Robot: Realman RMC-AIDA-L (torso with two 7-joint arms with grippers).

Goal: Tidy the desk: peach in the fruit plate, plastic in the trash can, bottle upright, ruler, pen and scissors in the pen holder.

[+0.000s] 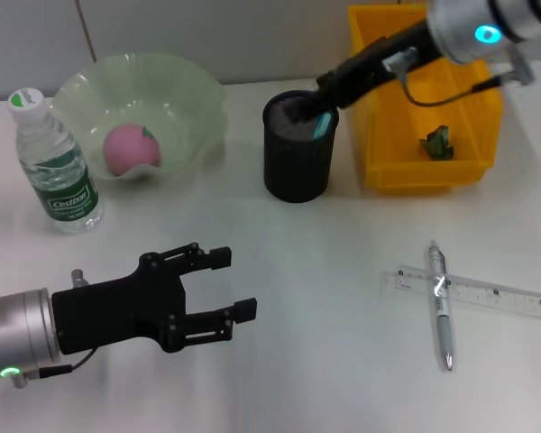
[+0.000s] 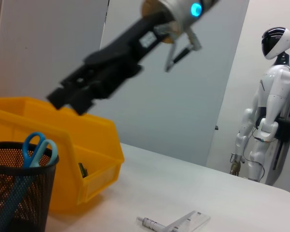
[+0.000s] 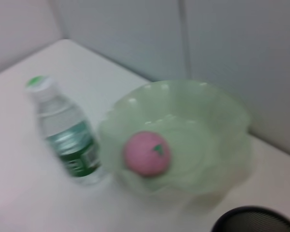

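Next, I need to close my right gripper on the end of the clear ruler point(image 1: 410, 279) nearest the silver pen, on the side of the pen holder.
A pink peach point(image 1: 131, 149) lies in the pale green fruit plate point(image 1: 194, 99). The water bottle point(image 1: 56, 162) stands upright beside the plate. Blue-handled scissors point(image 2: 36, 145) stand in the black mesh pen holder point(image 1: 296, 158). My right gripper point(image 1: 311, 101) hovers just above the holder's rim, open and holding nothing. A clear ruler point(image 1: 487, 293) lies on the table at the right with a silver pen point(image 1: 440, 307) across it. A crumpled plastic piece point(image 1: 437, 142) sits in the yellow bin point(image 1: 410, 171). My left gripper point(image 1: 234, 284) is open, low over the front left of the table.
In the left wrist view a white humanoid robot point(image 2: 266, 111) stands far beyond the table's edge. The yellow bin stands right next to the pen holder. Bare tabletop lies between the left gripper and the ruler.
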